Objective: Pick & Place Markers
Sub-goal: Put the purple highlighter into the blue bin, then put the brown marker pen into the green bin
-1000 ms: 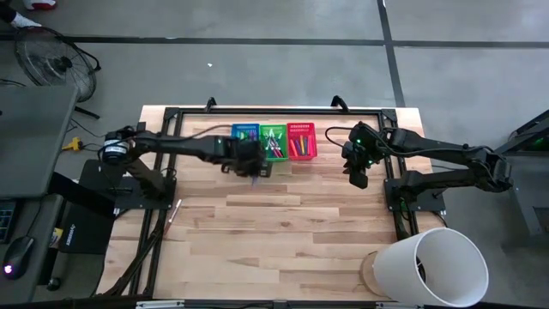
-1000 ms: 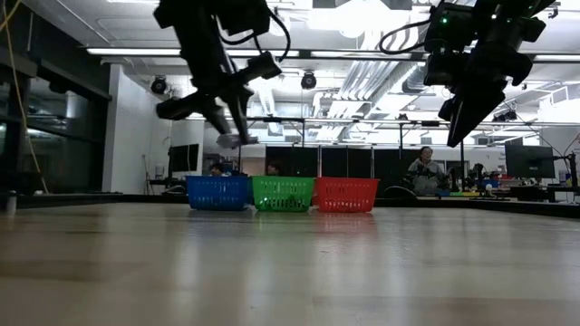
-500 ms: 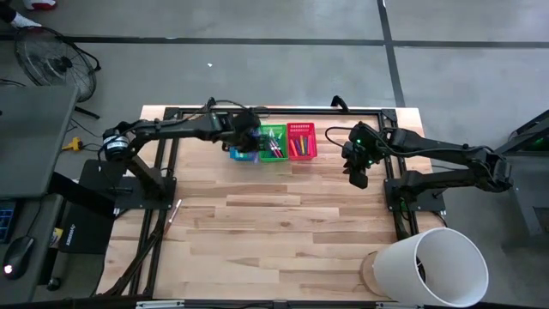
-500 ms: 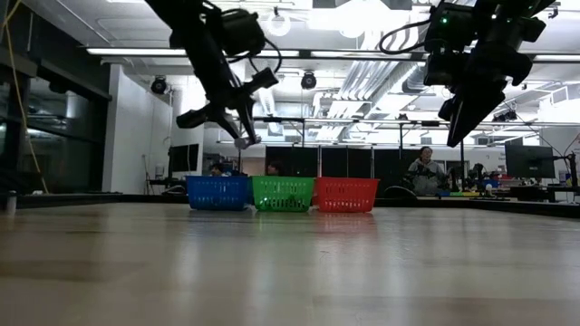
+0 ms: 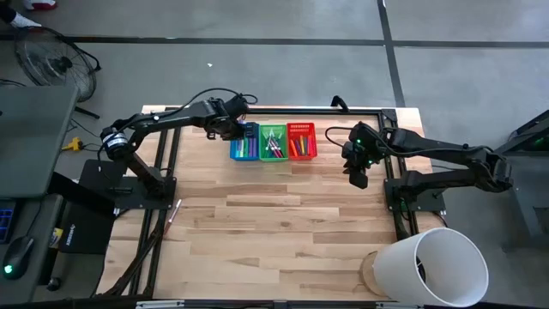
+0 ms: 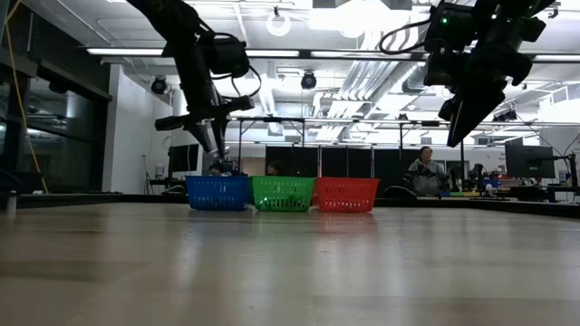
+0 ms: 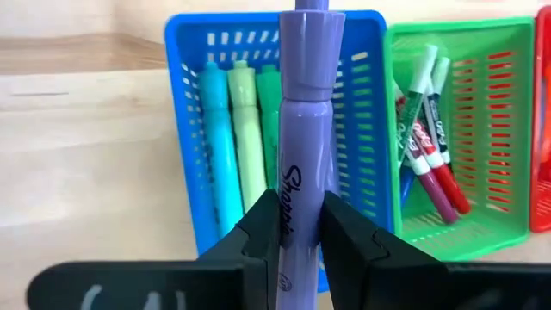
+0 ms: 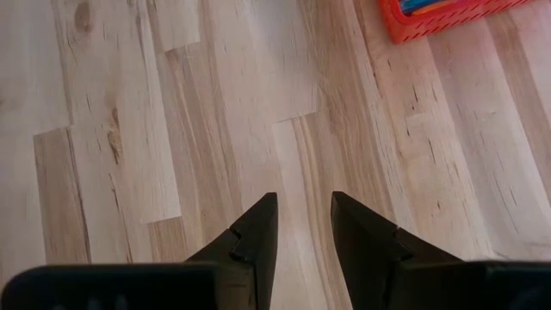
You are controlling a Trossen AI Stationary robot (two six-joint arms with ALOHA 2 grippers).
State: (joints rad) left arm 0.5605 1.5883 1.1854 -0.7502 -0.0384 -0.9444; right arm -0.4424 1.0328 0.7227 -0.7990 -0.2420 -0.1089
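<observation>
I should release the lavender marker, now held over the blue basket, from my left gripper on top of the green markers in the blue basket (image 5: 243, 148) (image 7: 260, 145).
Three mesh baskets stand in a row at the table's far edge: blue (image 5: 244, 142), green (image 5: 273, 142) and red (image 5: 301, 140). Each rests on its base and holds markers. The blue basket (image 7: 366, 103) holds a teal and two green markers (image 7: 232, 146); the green one has red, green and purple ones (image 7: 426, 146). My left gripper (image 5: 233, 129) hangs over the blue basket's left part, shut on a lavender marker (image 7: 306, 129). My right gripper (image 5: 356, 176) stands open above bare wood right of the baskets, with nothing between its fingers (image 8: 258, 228). My left gripper pinches the lavender marker's barrel (image 7: 294, 202) at its printed lower part between its two fingers (image 7: 263, 232). The fingers slant steeply down from above and the marker lies across them, at their tips. It is lifted clear, above the blue basket.
A large white bucket (image 5: 433, 266) stands at the table's near right corner. A thin stick (image 5: 173, 213) lies by the left arm's frame. Black frame rails (image 5: 163, 154) border the wood. People sit in the room behind (image 6: 424, 167).
My left gripper has swung from in front of the blue and green baskets toward the table's far left, and now hangs over the blue basket's left part. The lavender marker stays pinched in it. My right arm has kept still.
</observation>
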